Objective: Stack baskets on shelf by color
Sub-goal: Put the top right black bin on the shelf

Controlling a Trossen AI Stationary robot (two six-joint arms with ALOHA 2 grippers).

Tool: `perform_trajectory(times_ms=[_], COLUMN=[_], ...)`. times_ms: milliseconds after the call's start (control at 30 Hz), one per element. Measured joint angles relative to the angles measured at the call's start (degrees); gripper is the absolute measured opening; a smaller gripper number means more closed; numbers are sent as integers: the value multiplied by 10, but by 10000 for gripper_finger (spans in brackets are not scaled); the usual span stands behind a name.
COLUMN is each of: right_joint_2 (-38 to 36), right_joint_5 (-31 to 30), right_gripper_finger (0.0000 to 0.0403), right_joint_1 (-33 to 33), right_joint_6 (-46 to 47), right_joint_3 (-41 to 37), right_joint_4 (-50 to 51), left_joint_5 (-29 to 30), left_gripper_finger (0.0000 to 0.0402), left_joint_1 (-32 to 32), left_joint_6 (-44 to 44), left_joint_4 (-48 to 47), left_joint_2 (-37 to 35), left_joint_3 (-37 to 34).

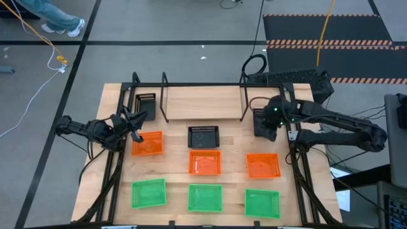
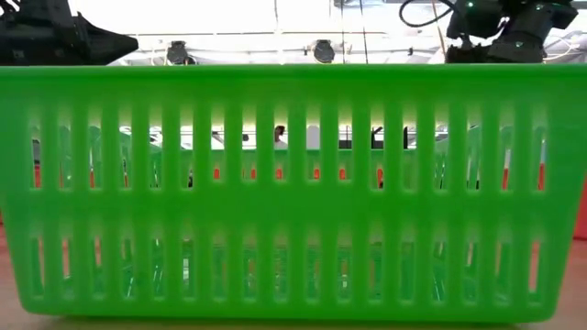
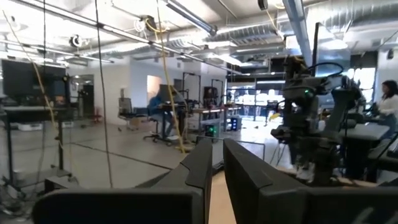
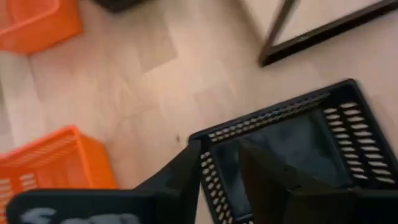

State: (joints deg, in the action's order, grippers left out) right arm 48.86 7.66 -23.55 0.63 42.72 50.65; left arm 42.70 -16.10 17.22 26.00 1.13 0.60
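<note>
I should close my right gripper on the slotted side [image 1: 261, 137] [image 4: 208, 167] of the black basket below it, near that basket's corner, on the side that faces the orange basket.
Three green baskets [image 1: 205, 197] line the table's near edge, and the middle one [image 2: 293, 183] fills the low view. Three orange baskets [image 1: 205, 161] sit in the row behind them. One black basket [image 1: 146, 105] rests in the left bay of the shelf [image 1: 164, 98], and a second [image 1: 203, 135] lies on the table in front of the shelf. A third black basket [image 4: 292, 149] lies on the wood under my right gripper [image 4: 219, 146], which is open and points steeply down. My left gripper [image 3: 217, 165] is slightly open and empty, raised beside the left orange basket [image 1: 147, 143]. My right gripper is above the third black basket's slotted side wall [image 4: 211, 171] near a corner, its fingers not yet around it. A gap shows beside the inner finger. Whether the outer finger touches the wall, I cannot tell.
The black table frame's rails [image 1: 299, 165] run along both sides of the wooden top. A shelf rod [image 4: 311, 37] crosses the wood just beyond the right gripper. Bare wood shows in the shelf's middle bay [image 1: 203, 105]. A person's legs [image 1: 57, 19] show on the floor far left.
</note>
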Motion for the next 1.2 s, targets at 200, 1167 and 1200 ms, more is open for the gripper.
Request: perform_trajectory(times_ms=[200, 1167, 1200], right_joint_2=[59, 226, 231], right_joint_5=[-46, -61, -61], right_gripper_finger=[164, 124, 114], right_joint_1=[53, 95, 95], right_joint_6=[19, 51, 51], right_joint_3=[0, -11, -11], right_joint_4=[6, -18, -18], left_joint_5=[5, 5, 5], left_gripper_finger=[42, 42, 42], left_joint_1=[0, 0, 0], left_joint_6=[40, 10, 5], left_joint_4=[-2, -68, -71], left_joint_2=[0, 0, 0], left_joint_3=[0, 0, 0])
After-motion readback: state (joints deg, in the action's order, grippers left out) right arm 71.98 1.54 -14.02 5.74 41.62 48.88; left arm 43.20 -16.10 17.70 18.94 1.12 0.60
